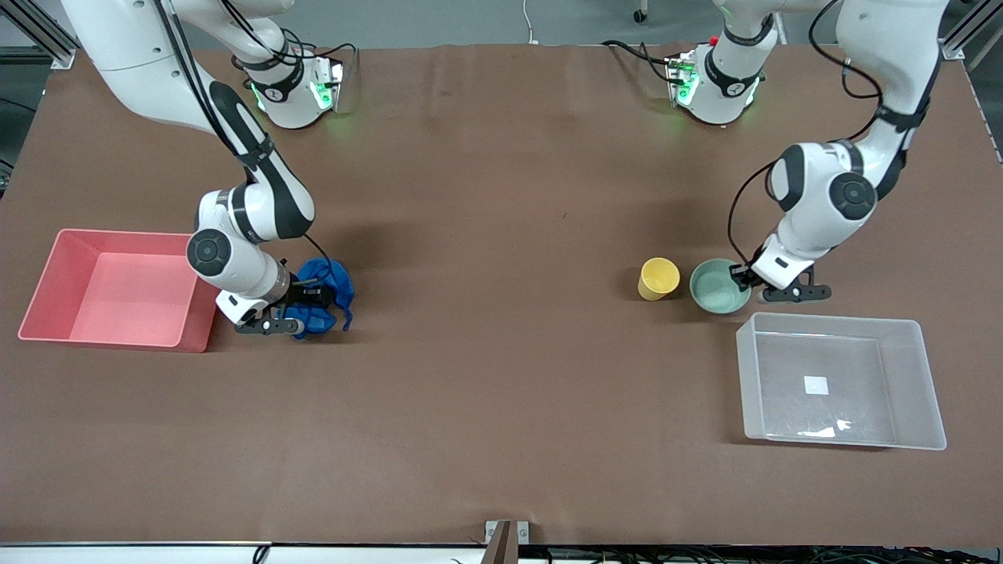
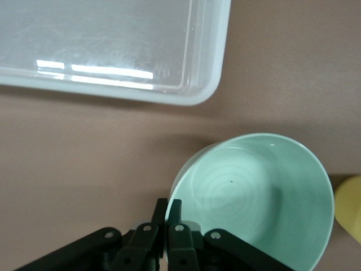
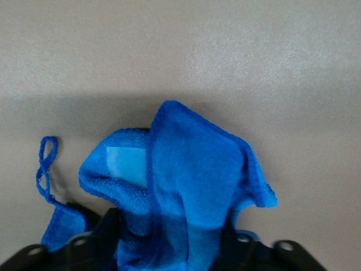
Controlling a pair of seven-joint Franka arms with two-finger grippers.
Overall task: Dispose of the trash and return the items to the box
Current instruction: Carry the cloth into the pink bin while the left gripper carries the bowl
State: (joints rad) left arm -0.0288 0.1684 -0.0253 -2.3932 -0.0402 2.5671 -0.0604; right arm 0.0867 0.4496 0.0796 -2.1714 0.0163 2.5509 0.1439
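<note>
My left gripper should set down and let go of the mint-green bowl on the white label inside the clear box (image 1: 830, 391).
The trash, a bright blue rag (image 1: 327, 288) (image 3: 192, 169), lies bunched on the table beside the pink bin. My right gripper (image 1: 302, 309) (image 3: 172, 223) is down on it, a finger on each side, closing on the cloth. The mint-green bowl (image 1: 717, 288) (image 2: 259, 197) stands beside the yellow cup (image 1: 658, 278) (image 2: 350, 206), just farther from the front camera than the clear box (image 1: 925, 384) (image 2: 192, 99). My left gripper (image 1: 744, 280) (image 2: 167, 210) is shut on the bowl's rim, one finger inside and one outside. The box holds only its white label.
The pink bin (image 1: 47, 274) sits at the right arm's end of the table with nothing in it. Brown table surface stretches between the two groups of things.
</note>
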